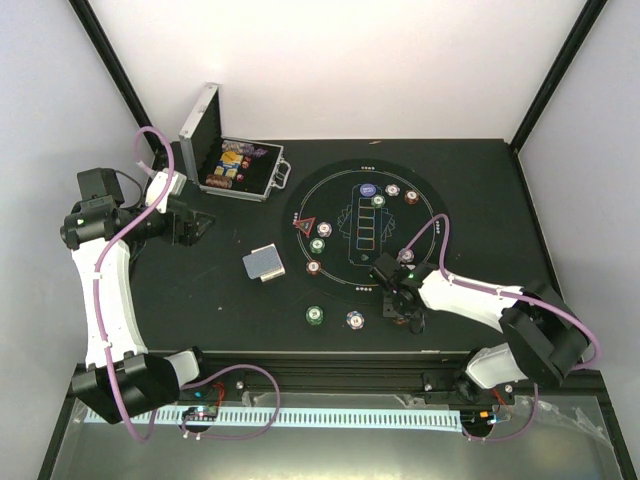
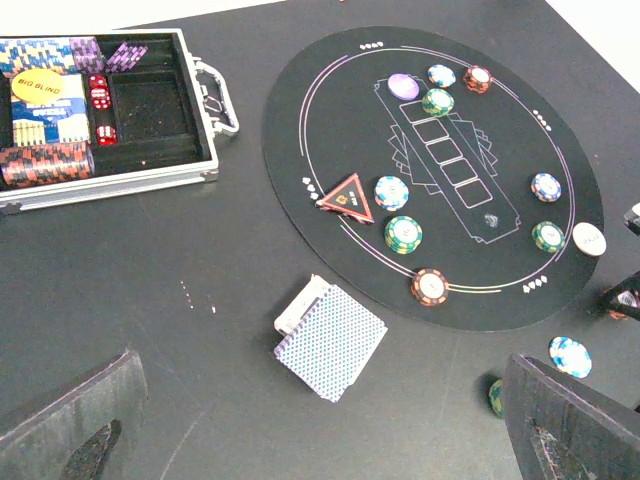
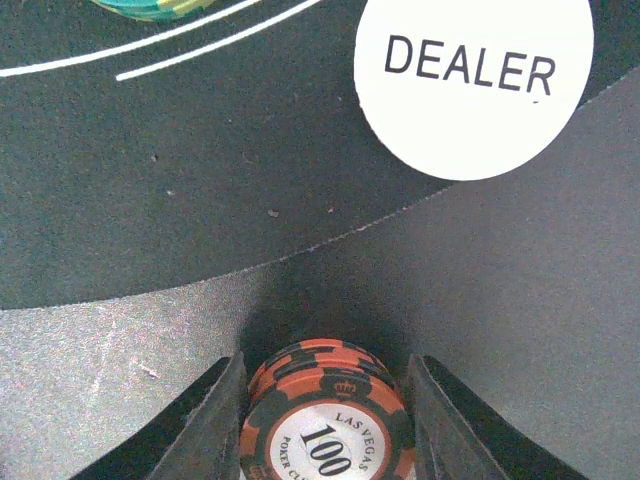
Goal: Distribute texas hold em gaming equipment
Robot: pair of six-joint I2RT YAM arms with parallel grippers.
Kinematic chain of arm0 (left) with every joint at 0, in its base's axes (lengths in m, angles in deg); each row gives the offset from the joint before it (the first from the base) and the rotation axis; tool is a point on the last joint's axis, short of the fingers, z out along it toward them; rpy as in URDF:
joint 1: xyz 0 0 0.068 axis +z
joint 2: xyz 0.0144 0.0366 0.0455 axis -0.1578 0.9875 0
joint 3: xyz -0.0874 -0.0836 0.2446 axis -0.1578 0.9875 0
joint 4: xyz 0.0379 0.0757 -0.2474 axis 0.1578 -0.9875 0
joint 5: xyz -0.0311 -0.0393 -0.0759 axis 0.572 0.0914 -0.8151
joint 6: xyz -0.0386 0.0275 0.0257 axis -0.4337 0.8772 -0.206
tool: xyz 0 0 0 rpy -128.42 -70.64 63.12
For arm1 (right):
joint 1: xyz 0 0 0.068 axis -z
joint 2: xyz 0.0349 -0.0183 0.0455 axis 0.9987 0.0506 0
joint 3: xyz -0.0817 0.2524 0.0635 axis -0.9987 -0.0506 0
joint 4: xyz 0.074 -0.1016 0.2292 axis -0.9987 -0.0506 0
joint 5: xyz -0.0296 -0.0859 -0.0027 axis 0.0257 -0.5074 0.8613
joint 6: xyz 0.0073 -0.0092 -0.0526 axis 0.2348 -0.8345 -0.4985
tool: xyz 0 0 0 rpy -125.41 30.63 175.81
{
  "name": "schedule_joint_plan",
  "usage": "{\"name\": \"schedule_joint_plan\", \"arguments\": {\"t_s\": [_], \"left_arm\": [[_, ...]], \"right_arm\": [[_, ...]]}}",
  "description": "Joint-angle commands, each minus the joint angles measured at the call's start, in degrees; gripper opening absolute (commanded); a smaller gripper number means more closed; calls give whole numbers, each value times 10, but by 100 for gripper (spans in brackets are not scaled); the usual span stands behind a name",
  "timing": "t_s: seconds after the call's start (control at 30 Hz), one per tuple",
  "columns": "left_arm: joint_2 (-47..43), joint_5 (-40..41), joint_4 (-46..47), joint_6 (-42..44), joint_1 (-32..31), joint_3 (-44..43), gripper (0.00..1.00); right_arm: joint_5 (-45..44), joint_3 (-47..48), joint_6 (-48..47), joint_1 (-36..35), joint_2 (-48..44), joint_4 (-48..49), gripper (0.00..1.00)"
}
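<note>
The red 100 chip, now resting just outside the mat's near edge, will be let go by my right gripper on the mat's white line (image 1: pixel 428 263) just past the DEALER button.
A round black felt mat (image 1: pixel 335 185) holds several poker chips, a red triangular marker (image 1: pixel 305 225) and a purple button (image 1: pixel 368 189). A blue-grey-backed card deck (image 1: pixel 264 263) lies left of the mat, and also shows in the left wrist view (image 2: pixel 330 340). My left gripper (image 2: pixel 320 365) is open and empty, high above the deck. My right gripper (image 3: pixel 325 372) is shut on a small stack of red 100 chips (image 3: pixel 325 430) resting on the table just outside the mat's near edge. The white DEALER button (image 3: pixel 470 75) lies ahead of it on the mat's rim.
The silver hinged case (image 1: pixel 240 170) stands open at the back left, with chip rows and dice inside (image 2: pixel 60 110). A green chip (image 1: pixel 315 315) and a blue-white chip (image 1: pixel 354 320) lie off the mat near the front edge.
</note>
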Motion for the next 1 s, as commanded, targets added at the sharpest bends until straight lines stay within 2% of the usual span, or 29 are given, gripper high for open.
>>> {"name": "schedule_joint_plan", "arguments": {"t_s": [0.0,0.47,0.63,0.97], "left_arm": [[-6,-15,-3,5,5,-8,99],[-6,-14,-1,5,5,-10,99],[-6,-15,0,4,5,-11,99],[-7,-15,0,4,5,-10,99]], "right_arm": [[-7,-7,1,1,-2,6,42],[-7,-6,-4,0,5,4,42],[-9,-6,-5,0,8,3,47],[-8,-7,-7,0,7,4,45]]}}
